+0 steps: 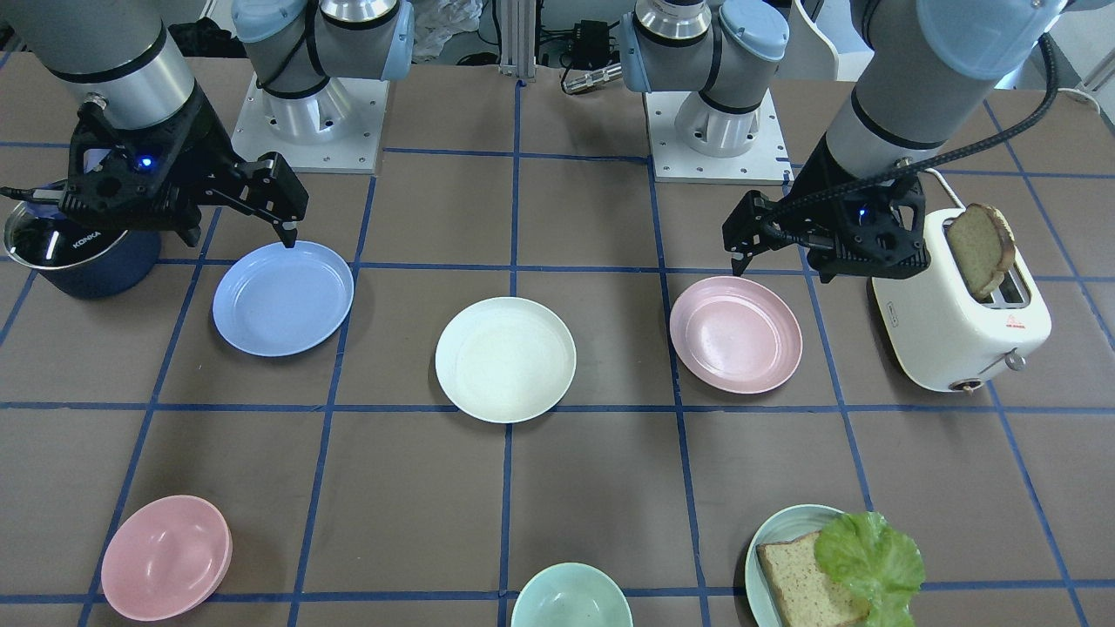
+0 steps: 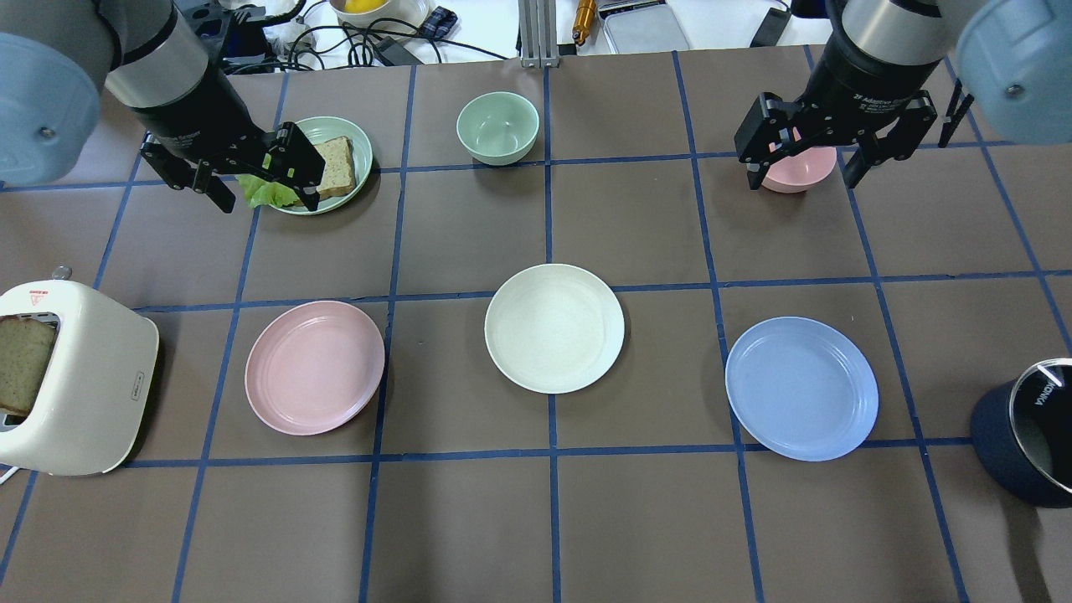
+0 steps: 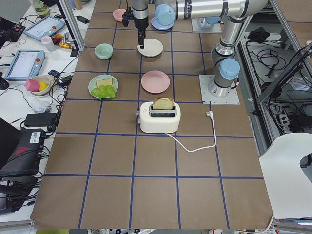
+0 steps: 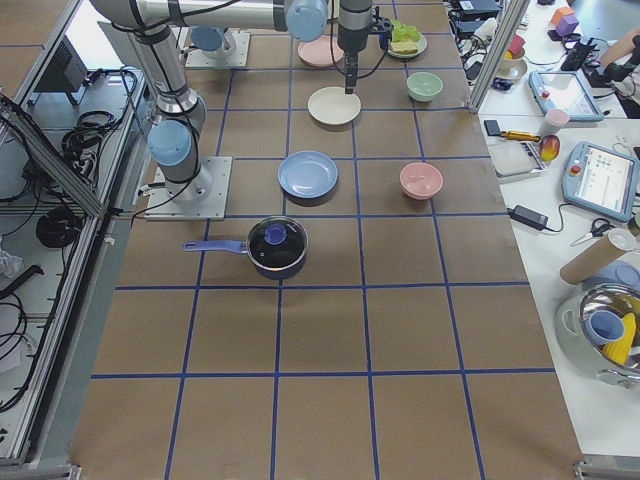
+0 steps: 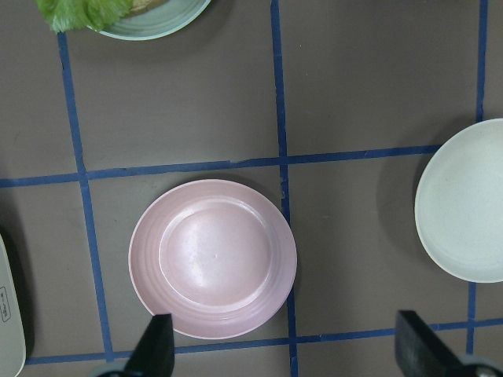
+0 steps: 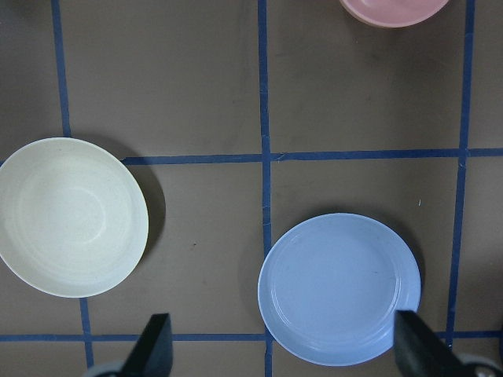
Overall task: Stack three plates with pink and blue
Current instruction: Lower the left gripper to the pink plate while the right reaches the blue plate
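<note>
The fingers of my left gripper will next go down to the pink plate's rim (image 1: 674, 340) (image 5: 295, 255), on the side that faces the cream-white plate, and close on it there.
Three plates lie apart in a row on the brown table: the pale pink plate (image 2: 315, 367) on my left, the cream-white plate (image 2: 554, 327) in the middle, the light blue plate (image 2: 801, 388) on my right. My left gripper (image 2: 266, 188) is open and empty, high above the table. Its wrist view shows the pink plate (image 5: 212, 259) below between its fingertips (image 5: 157, 345). My right gripper (image 2: 802, 172) is open and empty, also high. Its wrist view shows the blue plate (image 6: 339, 288) below and the cream plate (image 6: 71, 216) to the side.
A white toaster (image 2: 71, 377) with a bread slice stands left of the pink plate. A dark pot (image 2: 1026, 431) stands right of the blue plate. At the far side are a teal plate (image 2: 364, 155) with bread and lettuce, a green bowl (image 2: 497, 126) and a pink bowl (image 2: 796, 172).
</note>
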You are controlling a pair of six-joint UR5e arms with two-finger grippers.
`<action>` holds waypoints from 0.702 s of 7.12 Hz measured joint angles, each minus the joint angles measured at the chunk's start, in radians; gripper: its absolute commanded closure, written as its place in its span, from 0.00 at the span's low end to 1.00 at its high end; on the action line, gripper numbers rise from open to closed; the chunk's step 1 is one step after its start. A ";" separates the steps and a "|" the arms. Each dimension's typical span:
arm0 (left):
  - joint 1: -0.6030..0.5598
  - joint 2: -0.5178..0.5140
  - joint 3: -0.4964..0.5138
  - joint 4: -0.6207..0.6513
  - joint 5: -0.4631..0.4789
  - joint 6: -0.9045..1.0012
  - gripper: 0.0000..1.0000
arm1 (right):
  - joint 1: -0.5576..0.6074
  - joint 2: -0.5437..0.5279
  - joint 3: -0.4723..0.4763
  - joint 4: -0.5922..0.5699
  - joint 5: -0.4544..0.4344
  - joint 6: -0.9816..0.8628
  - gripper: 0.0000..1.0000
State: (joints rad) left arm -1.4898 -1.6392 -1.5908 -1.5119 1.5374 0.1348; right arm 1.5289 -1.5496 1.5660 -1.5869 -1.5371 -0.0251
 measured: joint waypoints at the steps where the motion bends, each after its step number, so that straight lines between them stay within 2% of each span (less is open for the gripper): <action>1: 0.000 -0.014 -0.037 0.046 -0.004 -0.001 0.00 | 0.000 0.000 0.001 0.000 0.000 0.000 0.00; 5: -0.002 -0.030 -0.264 0.264 -0.009 -0.021 0.00 | -0.002 0.000 0.011 -0.004 0.000 0.000 0.00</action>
State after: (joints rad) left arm -1.4913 -1.6689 -1.8550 -1.2475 1.5281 0.1139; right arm 1.5271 -1.5493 1.5769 -1.5911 -1.5366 -0.0250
